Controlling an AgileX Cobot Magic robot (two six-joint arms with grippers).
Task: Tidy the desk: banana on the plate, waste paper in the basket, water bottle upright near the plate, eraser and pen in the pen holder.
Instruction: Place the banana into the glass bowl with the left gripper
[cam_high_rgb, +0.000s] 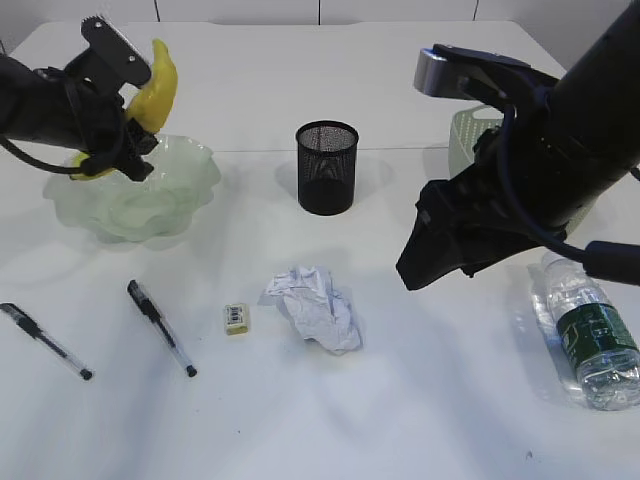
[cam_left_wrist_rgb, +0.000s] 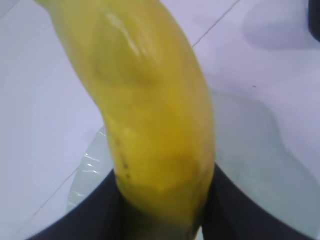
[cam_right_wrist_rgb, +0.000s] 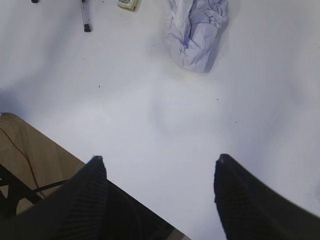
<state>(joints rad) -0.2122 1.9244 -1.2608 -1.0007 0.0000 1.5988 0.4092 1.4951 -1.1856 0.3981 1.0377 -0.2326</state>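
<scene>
I need to use my left gripper to place the banana on the half of the wavy plate (cam_high_rgb: 172, 182) (cam_left_wrist_rgb: 242, 150) that is nearest the pen holder.
My left gripper (cam_high_rgb: 125, 135) is shut on the yellow banana (cam_high_rgb: 158, 88) and holds it over the pale green wavy plate (cam_high_rgb: 185, 185); the banana (cam_left_wrist_rgb: 155, 115) fills the left wrist view above the plate (cam_left_wrist_rgb: 255, 165). My right gripper (cam_high_rgb: 425, 265) is open and empty, above the table right of the crumpled waste paper (cam_high_rgb: 315, 305), which also shows in the right wrist view (cam_right_wrist_rgb: 195, 30). The water bottle (cam_high_rgb: 590, 330) lies on its side at the right. Two pens (cam_high_rgb: 160, 326) (cam_high_rgb: 45, 340) and the eraser (cam_high_rgb: 236, 318) lie at the front left. The black mesh pen holder (cam_high_rgb: 327, 167) stands mid-table.
A pale green basket (cam_high_rgb: 468, 135) stands behind my right arm, mostly hidden. The table's front edge and the floor (cam_right_wrist_rgb: 30, 150) show in the right wrist view.
</scene>
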